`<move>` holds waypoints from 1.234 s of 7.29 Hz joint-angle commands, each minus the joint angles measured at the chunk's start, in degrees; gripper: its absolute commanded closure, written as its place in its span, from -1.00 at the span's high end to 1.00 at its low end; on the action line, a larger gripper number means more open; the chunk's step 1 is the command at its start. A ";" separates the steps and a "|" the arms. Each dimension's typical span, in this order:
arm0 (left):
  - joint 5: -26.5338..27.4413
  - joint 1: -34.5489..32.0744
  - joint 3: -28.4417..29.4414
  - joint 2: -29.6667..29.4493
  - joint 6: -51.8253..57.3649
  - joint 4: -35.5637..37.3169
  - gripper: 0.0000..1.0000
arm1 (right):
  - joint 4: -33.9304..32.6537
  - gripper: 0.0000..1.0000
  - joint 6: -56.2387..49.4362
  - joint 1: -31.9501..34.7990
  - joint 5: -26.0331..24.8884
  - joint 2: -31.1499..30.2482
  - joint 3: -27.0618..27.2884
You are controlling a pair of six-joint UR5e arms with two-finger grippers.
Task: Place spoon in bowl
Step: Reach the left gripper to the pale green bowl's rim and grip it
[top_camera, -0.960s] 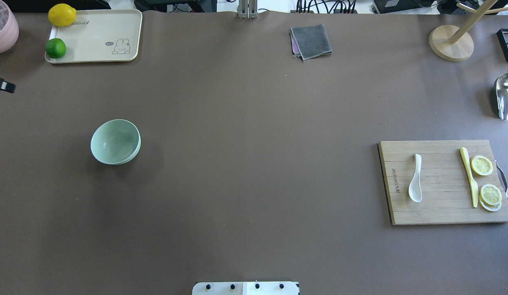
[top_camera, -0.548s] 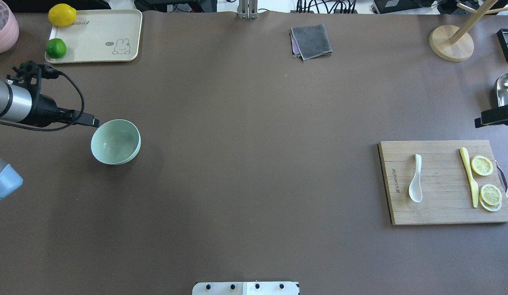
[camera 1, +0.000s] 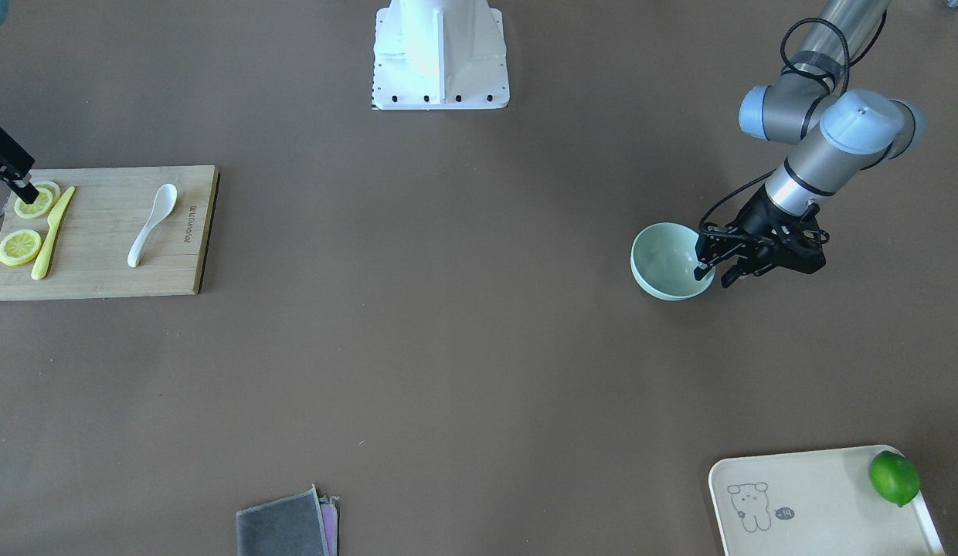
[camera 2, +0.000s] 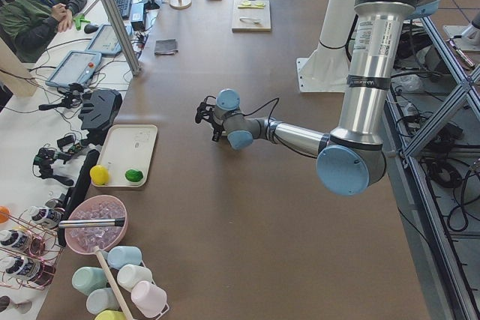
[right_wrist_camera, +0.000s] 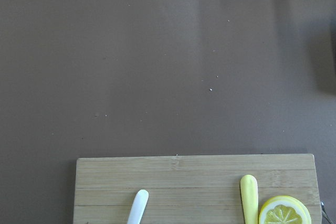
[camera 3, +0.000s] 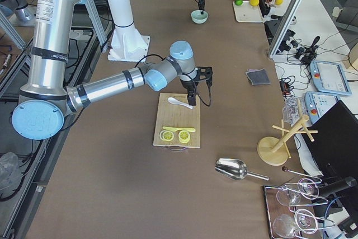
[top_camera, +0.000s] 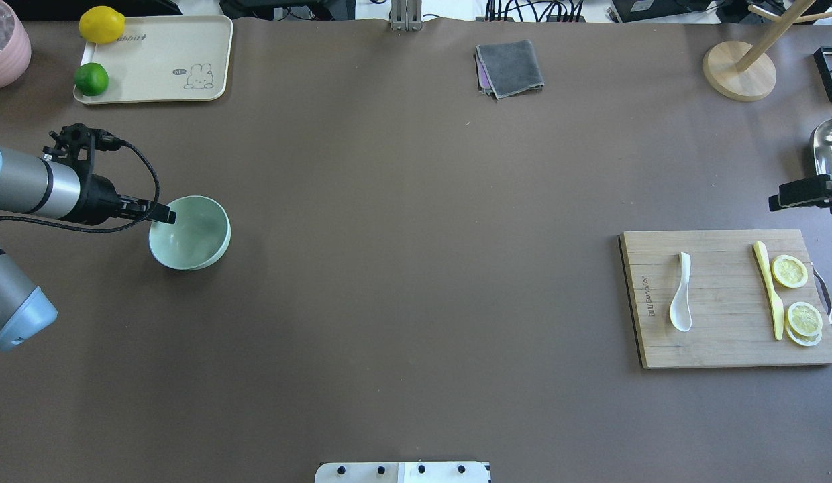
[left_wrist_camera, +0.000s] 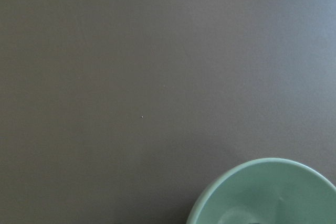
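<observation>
My left gripper is still open at the mint-green bowl's rim and needs to close on it next. It will then let go of the bowl on the open table (camera 1: 470,268) in front of the white robot base.
The white spoon (top_camera: 681,295) lies on the wooden cutting board (top_camera: 724,345) at the right, scoop toward the robot; it also shows in the front view (camera 1: 151,228). The mint-green bowl (top_camera: 198,235) stands empty at the left. My left gripper (top_camera: 162,215) hovers over the bowl's left rim; in the front view (camera 1: 715,272) its jaws stand apart, open and empty. My right gripper (top_camera: 778,200) pokes in at the right edge, beyond the board's far corner, well away from the spoon; I cannot tell whether it is open.
A yellow knife (top_camera: 768,288) and lemon slices (top_camera: 789,271) lie on the board right of the spoon. A metal scoop (top_camera: 828,151), a wooden stand (top_camera: 738,70), a grey cloth (top_camera: 510,67) and a tray (top_camera: 161,64) with a lemon and a lime line the far side.
My left arm came in from the left edge and its gripper moved right, over the bowl's rim. My right gripper entered at the right edge and edged left. Spoon and bowl have not moved.
</observation>
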 commanded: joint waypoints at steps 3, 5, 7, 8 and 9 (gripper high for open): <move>-0.60 0.21 -2.99 -3.52 -3.67 0.66 -1.00 | 0.10 1.00 0.01 -0.02 0.08 0.00 0.00; 1.06 4.39 -3.43 -14.03 -14.65 8.00 -1.00 | 0.10 1.00 0.01 -0.11 -0.01 0.09 0.09; 9.57 11.17 -3.52 -23.28 -16.63 21.17 -1.00 | 0.10 1.00 0.10 -0.19 -0.01 0.09 0.00; 12.55 13.63 -3.08 -24.36 -16.54 22.01 -1.00 | 0.10 1.00 0.10 -0.20 -0.01 0.09 0.09; 15.28 15.66 -1.95 -25.07 -16.54 22.11 -1.00 | 0.10 1.00 0.10 -0.37 -0.01 0.09 0.09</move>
